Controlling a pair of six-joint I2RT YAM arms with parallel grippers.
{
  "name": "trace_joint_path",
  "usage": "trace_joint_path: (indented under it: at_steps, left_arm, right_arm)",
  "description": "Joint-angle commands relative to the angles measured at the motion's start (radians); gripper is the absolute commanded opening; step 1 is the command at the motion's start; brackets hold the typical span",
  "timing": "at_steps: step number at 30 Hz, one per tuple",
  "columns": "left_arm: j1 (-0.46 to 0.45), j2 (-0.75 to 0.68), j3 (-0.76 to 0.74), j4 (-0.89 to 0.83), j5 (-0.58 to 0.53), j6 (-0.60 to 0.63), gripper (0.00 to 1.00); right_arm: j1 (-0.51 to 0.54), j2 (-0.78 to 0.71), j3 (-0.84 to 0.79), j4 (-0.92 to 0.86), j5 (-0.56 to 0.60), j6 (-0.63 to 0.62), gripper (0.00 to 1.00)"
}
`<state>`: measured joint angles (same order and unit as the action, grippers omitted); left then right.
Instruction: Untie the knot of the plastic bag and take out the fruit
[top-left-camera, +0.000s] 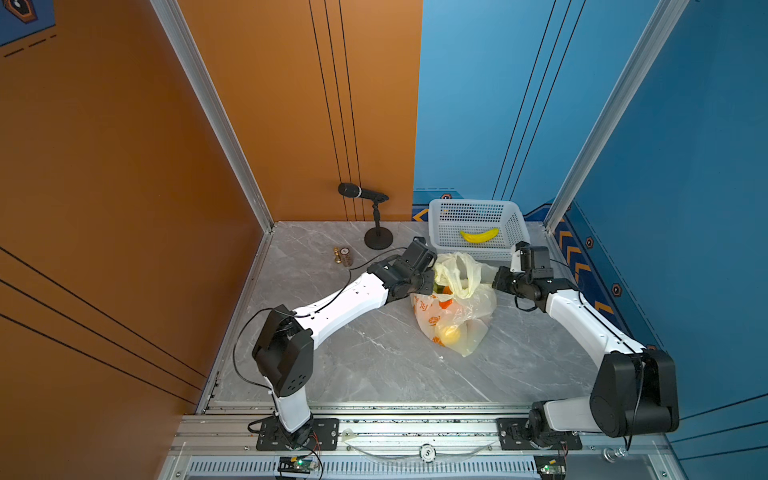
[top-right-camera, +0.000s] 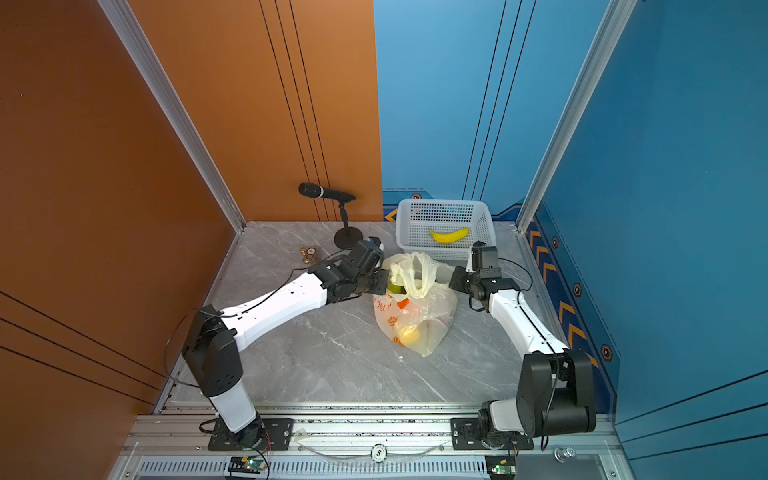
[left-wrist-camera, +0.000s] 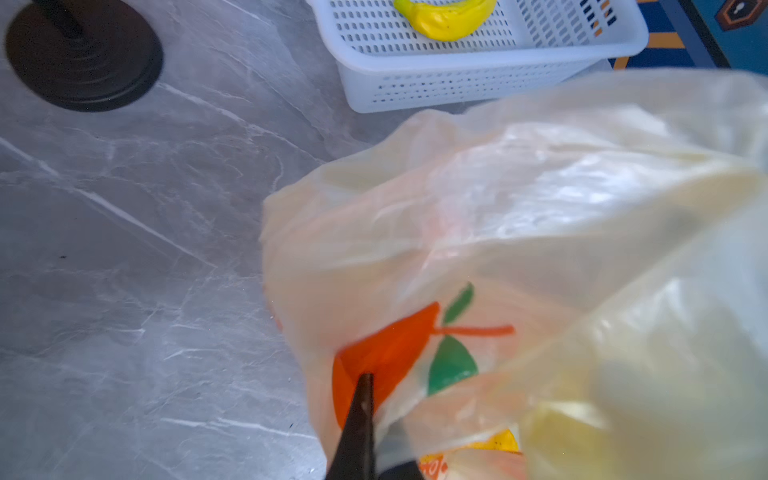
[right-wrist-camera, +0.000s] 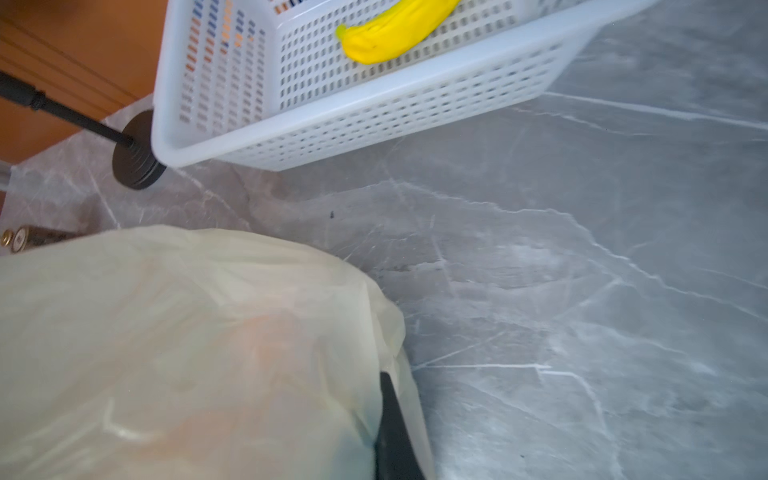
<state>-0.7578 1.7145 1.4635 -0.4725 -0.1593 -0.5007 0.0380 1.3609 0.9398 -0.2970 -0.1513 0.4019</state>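
Observation:
I should take the bag's far rim (top-left-camera: 446, 258) with my left gripper and the bag's near rim with my right gripper to open the bag, as its handle loops lie across its opening.
The pale-yellow plastic bag (top-left-camera: 465, 316) (top-right-camera: 432, 311) lies in the middle of the table, its handles (top-left-camera: 459, 272) standing up as loose loops. The knot does not show. Fruit shows through the plastic: a yellow lemon (top-left-camera: 450, 333) (top-right-camera: 408, 332), an orange piece (top-left-camera: 445, 303) and a green piece (top-right-camera: 395, 287) at the mouth. My left gripper (top-left-camera: 430, 279) (left-wrist-camera: 365, 399) is shut on the bag's left rim, pinching plastic by the orange print (left-wrist-camera: 386, 353). On the opposite rim my right gripper (top-left-camera: 495, 282) (right-wrist-camera: 390, 415) is shut on the plastic (right-wrist-camera: 208, 353).
A white perforated basket (top-left-camera: 473, 202) (right-wrist-camera: 374, 124) holding a yellow banana (top-left-camera: 479, 235) stands just behind the bag. A microphone on a round black stand (top-left-camera: 378, 239) is at the back left, with small brass-coloured cylinders (top-left-camera: 343, 256) beside it. Walls close the table on three sides.

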Motion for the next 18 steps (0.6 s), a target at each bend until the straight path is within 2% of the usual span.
trace_joint_path:
  at_steps: [1, 6, 11, 14, 16, 18]
  left_arm:
    - [0.049, -0.075, -0.083, -0.017, -0.074, 0.025, 0.00]
    - [0.121, -0.188, -0.216, 0.026, -0.058, 0.017, 0.00]
    - [0.139, -0.219, -0.287, 0.128, 0.089, -0.002, 0.01]
    - [0.138, -0.233, -0.292, 0.140, 0.105, -0.002, 0.20]
    - [0.142, -0.262, -0.294, 0.148, 0.110, 0.015, 0.38]
    - [0.147, -0.302, -0.294, 0.161, 0.123, 0.046, 0.45]
  right_arm:
    - [-0.075, -0.066, -0.056, 0.040, 0.081, 0.096, 0.00]
    - [-0.188, -0.139, -0.134, 0.081, 0.064, 0.189, 0.00]
    - [-0.182, -0.106, -0.127, 0.068, -0.059, 0.187, 0.00]
    - [-0.183, -0.094, -0.122, 0.063, -0.122, 0.193, 0.05]
    - [-0.184, -0.102, -0.101, 0.033, -0.157, 0.190, 0.24]
    - [-0.183, -0.129, -0.086, -0.003, -0.153, 0.187, 0.36]
